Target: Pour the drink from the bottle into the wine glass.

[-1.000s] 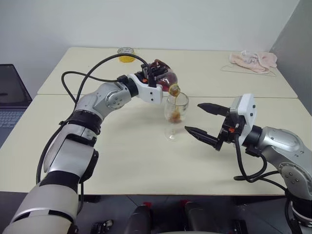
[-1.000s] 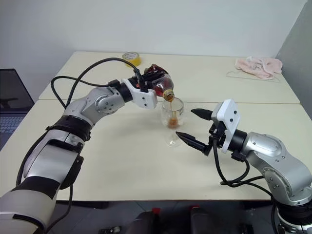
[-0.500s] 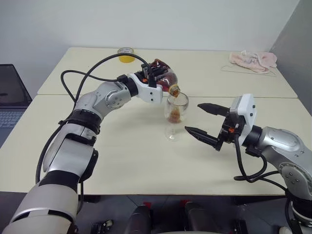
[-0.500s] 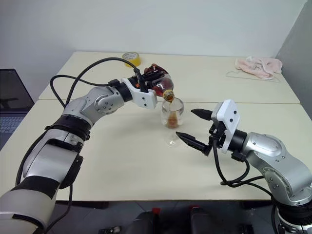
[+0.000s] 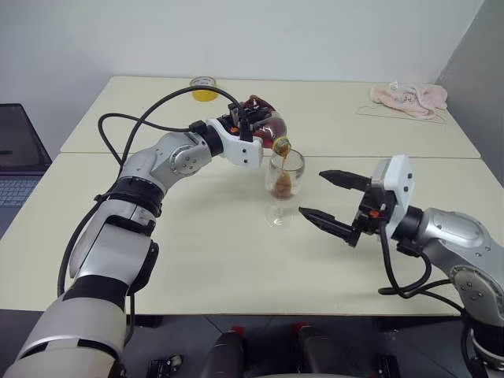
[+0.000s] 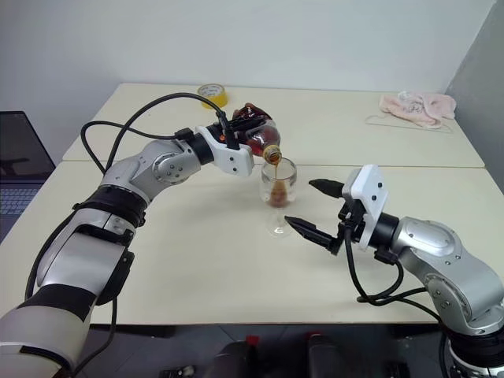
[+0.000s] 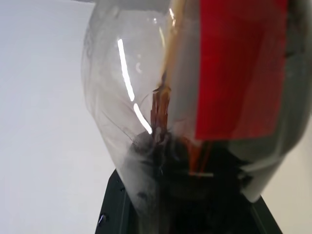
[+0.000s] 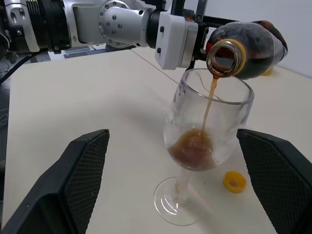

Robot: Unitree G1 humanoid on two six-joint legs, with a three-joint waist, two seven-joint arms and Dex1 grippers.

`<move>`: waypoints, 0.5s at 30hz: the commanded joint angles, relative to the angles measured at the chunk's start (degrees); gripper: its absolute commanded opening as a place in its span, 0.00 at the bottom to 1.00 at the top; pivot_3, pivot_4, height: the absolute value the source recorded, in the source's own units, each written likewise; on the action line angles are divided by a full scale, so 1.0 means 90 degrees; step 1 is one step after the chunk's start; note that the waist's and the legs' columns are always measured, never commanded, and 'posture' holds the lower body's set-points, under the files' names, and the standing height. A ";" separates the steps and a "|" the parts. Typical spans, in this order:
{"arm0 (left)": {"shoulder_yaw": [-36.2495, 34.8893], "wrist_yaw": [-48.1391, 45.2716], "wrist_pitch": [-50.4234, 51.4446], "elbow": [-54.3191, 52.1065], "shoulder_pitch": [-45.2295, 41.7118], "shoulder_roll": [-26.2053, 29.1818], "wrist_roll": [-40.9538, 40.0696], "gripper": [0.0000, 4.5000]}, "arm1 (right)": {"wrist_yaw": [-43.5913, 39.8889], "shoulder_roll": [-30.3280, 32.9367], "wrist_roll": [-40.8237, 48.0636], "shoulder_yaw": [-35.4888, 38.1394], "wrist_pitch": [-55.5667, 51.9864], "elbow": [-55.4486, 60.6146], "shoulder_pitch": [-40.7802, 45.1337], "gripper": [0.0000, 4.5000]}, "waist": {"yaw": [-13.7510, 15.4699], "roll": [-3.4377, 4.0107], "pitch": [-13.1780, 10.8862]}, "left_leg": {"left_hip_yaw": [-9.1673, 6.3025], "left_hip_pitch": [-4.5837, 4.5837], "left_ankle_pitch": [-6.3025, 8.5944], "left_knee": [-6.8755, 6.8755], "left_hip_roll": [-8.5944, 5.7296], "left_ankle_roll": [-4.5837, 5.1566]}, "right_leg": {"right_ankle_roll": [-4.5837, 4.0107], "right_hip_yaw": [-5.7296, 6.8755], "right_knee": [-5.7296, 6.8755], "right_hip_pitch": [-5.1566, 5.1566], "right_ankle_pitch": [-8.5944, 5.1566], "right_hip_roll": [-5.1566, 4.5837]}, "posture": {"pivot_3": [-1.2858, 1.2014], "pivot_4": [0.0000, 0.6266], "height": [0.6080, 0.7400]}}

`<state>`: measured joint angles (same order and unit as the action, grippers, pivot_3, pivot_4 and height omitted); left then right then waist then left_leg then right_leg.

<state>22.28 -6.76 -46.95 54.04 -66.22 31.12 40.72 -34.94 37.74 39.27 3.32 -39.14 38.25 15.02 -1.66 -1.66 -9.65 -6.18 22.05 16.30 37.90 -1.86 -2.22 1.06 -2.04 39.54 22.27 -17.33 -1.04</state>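
Note:
I need to use my left gripper to put the bottle down and let go of it on the table [image 5: 179, 195] between the wine glass and the laptop, near the seam.
My left gripper [image 5: 253, 118] is shut on the bottle [image 5: 264, 126], which is tilted with its open mouth just above the rim of the wine glass [image 5: 283, 175]. A thin brown stream [image 8: 208, 105] runs from the mouth into the bowl, where the drink [image 8: 192, 148] lies shallow and amber. The left wrist view looks through the clear bottle wall and its red label [image 7: 239, 68]. To the right of the glass, level with its stem and foot, my right gripper [image 5: 312, 192] stands open and holds nothing; its fingers [image 8: 83, 170] point at the glass but stop short of it.
A yellow cap [image 8: 234, 181] lies on the table just behind the glass foot. At the table's far edge sits a yellow tape roll [image 5: 204, 88]. A pink cloth [image 5: 409, 98] lies at the back right. A laptop [image 5: 16, 157] stands off the left side.
The bottle stays tilted and the stream keeps running into the glass. Neither arm has visibly moved.

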 commanded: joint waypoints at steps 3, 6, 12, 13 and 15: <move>-0.0057 0.0109 -0.0070 -0.0210 -0.0248 0.0072 -0.0114 0.17 | -0.0060 0.0004 -0.0065 0.0081 0.0260 0.0215 -0.0061 1.00 | -0.0001 0.0000 0.0000 | 0.0001 0.0000 0.0000 0.0000 0.0000 0.0000 | 0.0000 0.0000 0.0001 0.0000 0.0000 0.0000 | 0.52 0.24 1.00; -0.0135 -0.0110 0.0026 -0.0159 -0.0207 0.0017 -0.0315 0.17 | -0.0061 0.0006 -0.0074 0.0074 0.0314 0.0206 -0.0096 1.00 | -0.0001 0.0000 0.0000 | 0.0001 0.0000 0.0000 0.0000 0.0000 0.0000 | 0.0000 0.0001 0.0001 0.0000 0.0000 0.0000 | 0.52 0.24 1.00; -0.0350 -0.0649 0.0291 -0.0248 -0.0042 -0.0089 -0.0954 0.17 | -0.0045 0.0003 -0.0073 0.0045 0.0349 0.0215 -0.0114 1.00 | -0.0001 0.0000 0.0000 | 0.0001 0.0000 0.0000 0.0001 0.0000 0.0000 | 0.0000 0.0000 0.0000 0.0000 0.0000 0.0000 | 0.52 0.24 1.00; -0.0359 -0.0714 0.0310 -0.0281 -0.0025 -0.0092 -0.1023 0.17 | -0.0042 0.0001 -0.0073 0.0037 0.0351 0.0213 -0.0112 1.00 | -0.0004 0.0000 0.0000 | 0.0002 0.0000 0.0000 0.0002 -0.0001 0.0000 | 0.0000 0.0000 0.0001 0.0000 0.0000 0.0000 | 0.52 0.24 1.00; -0.0400 -0.0863 0.0392 -0.0363 0.0027 -0.0109 -0.1199 0.17 | -0.0032 -0.0004 -0.0075 0.0020 0.0347 0.0210 -0.0092 1.00 | -0.0010 0.0000 0.0000 | 0.0001 -0.0001 0.0000 0.0001 0.0000 0.0000 | 0.0000 0.0000 0.0001 0.0000 0.0000 0.0000 | 0.52 0.24 1.00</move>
<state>20.82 -14.35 -43.69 53.74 -65.31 29.91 32.53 -34.97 37.73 38.85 3.15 -37.28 38.25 13.92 -1.75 -1.66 -9.65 -6.17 22.03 16.30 37.91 -1.86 -2.23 1.06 -2.05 39.56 22.28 -17.33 -1.04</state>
